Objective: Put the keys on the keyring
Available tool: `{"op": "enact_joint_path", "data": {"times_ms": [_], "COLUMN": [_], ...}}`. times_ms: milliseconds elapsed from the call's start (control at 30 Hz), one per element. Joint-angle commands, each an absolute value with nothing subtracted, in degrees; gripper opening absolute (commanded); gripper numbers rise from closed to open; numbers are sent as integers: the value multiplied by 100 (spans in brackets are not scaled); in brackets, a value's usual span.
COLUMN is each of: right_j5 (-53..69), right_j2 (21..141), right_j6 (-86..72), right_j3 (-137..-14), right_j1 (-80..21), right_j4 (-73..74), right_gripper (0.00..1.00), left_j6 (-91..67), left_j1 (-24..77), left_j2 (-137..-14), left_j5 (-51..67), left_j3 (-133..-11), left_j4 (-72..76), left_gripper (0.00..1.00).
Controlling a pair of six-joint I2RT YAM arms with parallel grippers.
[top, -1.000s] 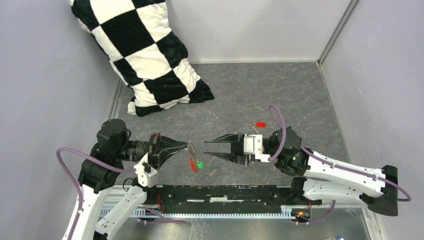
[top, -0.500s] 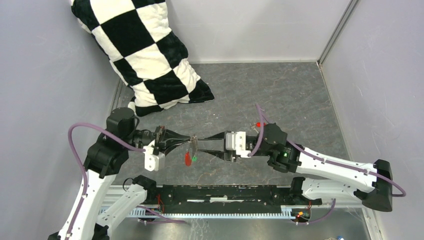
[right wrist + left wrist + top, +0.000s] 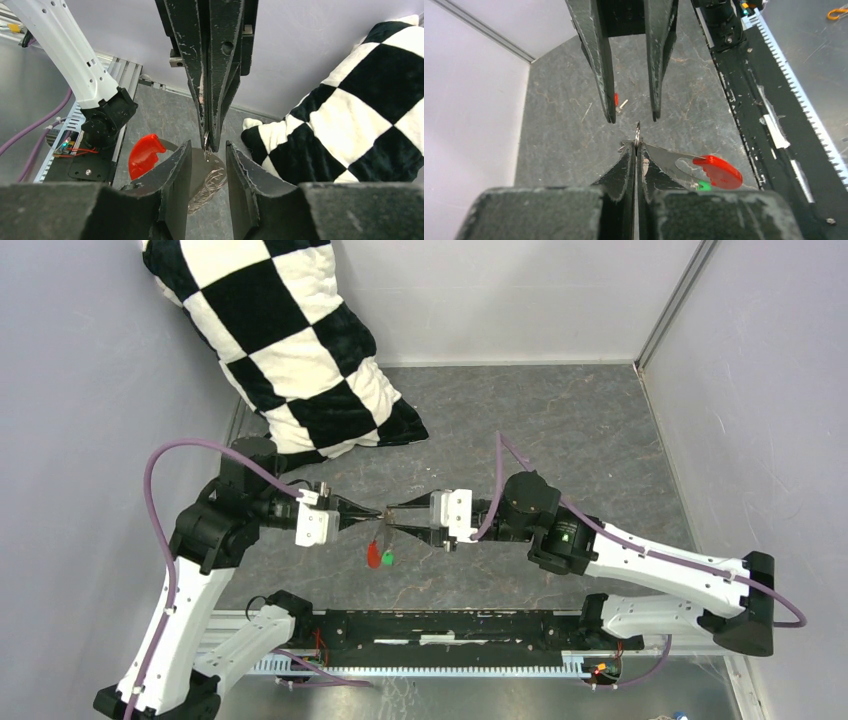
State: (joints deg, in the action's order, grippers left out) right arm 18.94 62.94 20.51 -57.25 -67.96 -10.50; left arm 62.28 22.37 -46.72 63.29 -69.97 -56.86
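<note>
I can see just a short arc of the keyring poking past my left fingers, so next I pinch that arc [image 3: 207, 150] with my right gripper before my left gripper opens and regrips.
My left gripper [image 3: 381, 512] [image 3: 636, 148] is shut on the keyring [image 3: 637, 133] [image 3: 206, 140], a thin silver ring held edge-on above the floor. Its long red tag [image 3: 373, 557] [image 3: 719, 171] [image 3: 144, 153] and small green tag [image 3: 387, 558] [image 3: 704, 186] hang below it. My right gripper [image 3: 394, 521] [image 3: 208, 150] is open and faces the left one tip to tip, its fingers [image 3: 605, 75] on either side of the ring. A silver key with a red tag lies on the floor beyond. In the top view the right arm hides it.
A black-and-white checkered pillow [image 3: 290, 340] [image 3: 360, 100] leans in the back left corner. Grey walls close in the floor on three sides. The black base rail [image 3: 450, 625] [image 3: 774, 100] runs along the near edge.
Both arms have moved away from the bases and toward each other. The right fingers now sit around the left gripper's tips and the ring. The right jaws have narrowed slightly.
</note>
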Motion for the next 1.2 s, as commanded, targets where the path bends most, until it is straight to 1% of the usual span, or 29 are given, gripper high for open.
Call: {"op": "enact_joint_path", "data": {"times_ms": [0, 100, 200, 433, 567, 600, 667, 700, 733, 800, 833, 867, 967, 1033, 1167], "right_j5": [1809, 1772, 1699, 1524, 1505, 1501, 1449, 1412, 1390, 1342, 1359, 1375, 1641, 1783, 1885], "right_j2": [6483, 6596, 6643, 6825, 6924, 6932, 6931, 6899, 6825, 6655, 6568, 6462, 6195, 6093, 6138], "right_j6": [2024, 1941, 1869, 1811, 1802, 1802, 1796, 1786, 1769, 1629, 1542, 1433, 969, 631, 101], "right_j3": [-6219, -6433, -6548, -6792, -6931, -6958, -6959, -6896, -6815, -6510, -6302, -6100, -5343, -4875, -4452], "right_j1": [-6781, -6787, -6785, -6787, -6784, -6785, -6789, -6785, -6781, -6783, -6781, -6779, -6731, -6713, -6669], "right_j4": [-750, -481, -396, -101, -9, -13, -14, -88, -267, -768, -1127, -1452, -2804, -3691, -4931], "right_gripper": [37, 36, 32, 14, 13, 11, 1, 1, 1, 1, 1, 1, 1, 1, 1], "left_j6": [5440, 5336, 5246, 4974, 4861, 4848, 4802, 4778, 4745, 4649, 4578, 4481, 3984, 3588, 2465], "left_j1": [2267, 2266, 2268, 2268, 2265, 2267, 2263, 2267, 2268, 2268, 2268, 2268, 2268, 2263, 2267], "left_j2": [-4778, -4803, -4802, -4882, -4878, -4877, -4877, -4875, -4865, -4841, -4817, -4799, -4713, -4648, -4476], "left_j5": [6434, 6401, 6375, 6361, 6363, 6363, 6378, 6399, 6423, 6476, 6514, 6553, 6675, 6746, 6688], "left_j3": [-7317, -7339, -7353, -7493, -7544, -7556, -7575, -7576, -7576, -7542, -7515, -7495, -7357, -7230, -6927], "left_j4": [-5669, -5668, -5669, -5668, -5664, -5666, -5667, -5667, -5664, -5661, -5668, -5664, -5494, -5217, -4433], "left_gripper": [2, 2, 2, 2, 2, 2, 2, 2, 4, 25, 32, 36, 38, 36, 32]}}
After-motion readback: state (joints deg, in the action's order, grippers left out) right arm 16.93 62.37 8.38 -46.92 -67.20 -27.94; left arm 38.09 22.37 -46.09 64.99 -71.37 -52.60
